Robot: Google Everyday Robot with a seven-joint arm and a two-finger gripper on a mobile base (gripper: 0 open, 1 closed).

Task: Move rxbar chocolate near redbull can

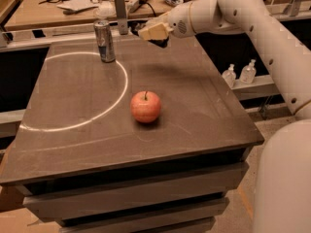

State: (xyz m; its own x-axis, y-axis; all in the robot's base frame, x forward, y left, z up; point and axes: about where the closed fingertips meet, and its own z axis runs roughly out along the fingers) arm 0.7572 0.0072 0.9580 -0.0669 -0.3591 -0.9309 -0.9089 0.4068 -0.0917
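Observation:
My gripper is to take the rxbar chocolate, now held above the table's far edge, to the white chalk circle's edge. It will let go of it there on the table (132, 58) beside the redbull can.
The redbull can (104, 41), slim, silver and blue, stands upright at the far left of the dark table (194, 110). My gripper (153, 33) hovers above the table's far edge, to the right of the can and apart from it. Its pale fingers (151, 31) are shut on the rxbar chocolate (160, 42), a small dark bar that shows only partly below them. The white arm reaches in from the upper right.
A red apple (146, 107) sits near the table's middle. A white chalk circle (124, 81) marks the left half. Two small clear bottles (229, 75) stand on a ledge to the right. A cluttered bench (73, 4) lies behind the table.

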